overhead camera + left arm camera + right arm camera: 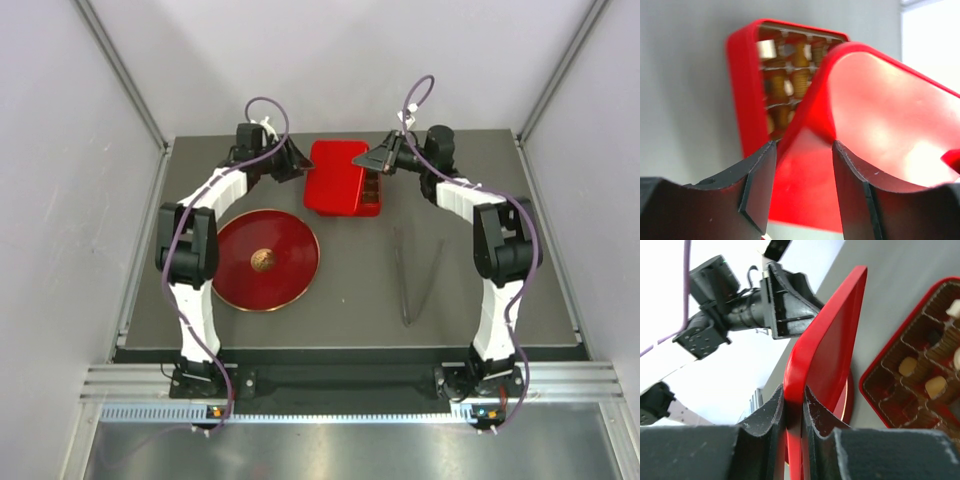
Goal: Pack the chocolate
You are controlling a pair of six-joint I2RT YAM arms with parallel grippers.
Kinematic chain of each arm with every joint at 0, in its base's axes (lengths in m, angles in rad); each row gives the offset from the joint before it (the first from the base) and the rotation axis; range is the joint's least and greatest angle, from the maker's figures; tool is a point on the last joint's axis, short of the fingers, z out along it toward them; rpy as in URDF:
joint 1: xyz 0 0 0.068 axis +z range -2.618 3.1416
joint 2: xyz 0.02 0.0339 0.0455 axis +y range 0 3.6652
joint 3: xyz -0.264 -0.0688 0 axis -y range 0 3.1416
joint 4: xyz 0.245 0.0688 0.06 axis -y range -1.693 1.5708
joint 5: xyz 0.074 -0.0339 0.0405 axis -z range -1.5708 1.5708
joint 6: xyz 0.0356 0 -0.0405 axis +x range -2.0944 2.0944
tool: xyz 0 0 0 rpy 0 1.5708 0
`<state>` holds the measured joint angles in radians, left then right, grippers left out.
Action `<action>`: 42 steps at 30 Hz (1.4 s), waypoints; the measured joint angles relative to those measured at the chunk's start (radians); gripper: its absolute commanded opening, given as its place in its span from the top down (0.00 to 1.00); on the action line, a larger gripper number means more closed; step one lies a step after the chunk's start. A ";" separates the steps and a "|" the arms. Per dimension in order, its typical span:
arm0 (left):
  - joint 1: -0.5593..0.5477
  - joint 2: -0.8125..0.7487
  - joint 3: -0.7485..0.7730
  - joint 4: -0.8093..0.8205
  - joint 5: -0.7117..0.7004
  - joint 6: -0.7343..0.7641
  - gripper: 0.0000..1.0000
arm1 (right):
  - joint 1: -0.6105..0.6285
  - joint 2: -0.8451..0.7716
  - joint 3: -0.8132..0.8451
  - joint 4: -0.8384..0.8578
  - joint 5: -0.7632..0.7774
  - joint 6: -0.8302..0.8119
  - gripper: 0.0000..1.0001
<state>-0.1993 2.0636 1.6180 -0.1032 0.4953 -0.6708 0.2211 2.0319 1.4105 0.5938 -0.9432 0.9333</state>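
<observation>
I can see the red lid hangs crooked and leaves the brown tray's end uncovered, so I need to keep gripping the lid's edge (808,140) with my left gripper while shifting it over the box.
The red box (345,208) stands at the back middle, its brown tray holding cream and tan chocolate pieces (908,366). They also show in the left wrist view (766,48). The red lid (335,170) hangs tilted over the box. My right gripper (372,160) is shut on the lid's rim (795,390). My left gripper (298,165) is at the lid's left side. Its jaws stand apart with the lid's corner (805,165) between them. The left gripper (804,147) is open.
A round red plate (290,285) lies front left with a flat gold design (264,260) at its middle. Metal tongs (415,275) lie on the dark mat to the right. Grey walls close in the sides and back.
</observation>
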 measured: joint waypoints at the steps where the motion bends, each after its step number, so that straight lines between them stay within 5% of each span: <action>1: 0.000 0.016 0.014 0.013 0.027 -0.003 0.46 | 0.000 0.008 0.010 0.015 -0.005 0.013 1.00; 11: 0.003 0.129 0.039 0.105 0.129 -0.026 0.48 | -0.025 0.111 0.052 0.079 -0.045 0.101 0.98; 25: 0.004 0.200 0.066 0.182 0.171 -0.066 0.55 | -0.074 0.234 0.188 0.062 -0.105 0.125 0.78; 42: -0.011 0.228 0.114 0.187 0.200 -0.099 0.61 | -0.114 0.311 0.314 -0.155 0.004 -0.018 0.61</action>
<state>-0.2108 2.2917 1.7325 0.0837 0.6956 -0.7700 0.1070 2.3428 1.7241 0.4385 -0.9394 0.9154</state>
